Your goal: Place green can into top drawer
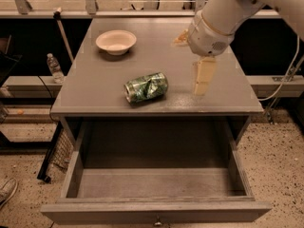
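Observation:
The green can is next, and my gripper will move to it and then close around the half of its body (155, 83) that is nearest my gripper.
The green can (146, 87) lies on its side, dented, near the front middle of the grey table top (95, 89). The top drawer (156, 211) below it is pulled out, and nothing lies inside it. My gripper (189, 66) hangs over the right part of the table top, to the right of the can and apart from it. It is open and holds nothing. One cream finger (203, 77) points down toward the table and the other finger (180, 38) sticks out on the far side.
A cream bowl (116, 41) stands at the back left of the table top. A water bottle (54, 68) stands on a low shelf left of the table. A cable (285, 80) runs at the right. A shoe (7, 191) shows at the lower left.

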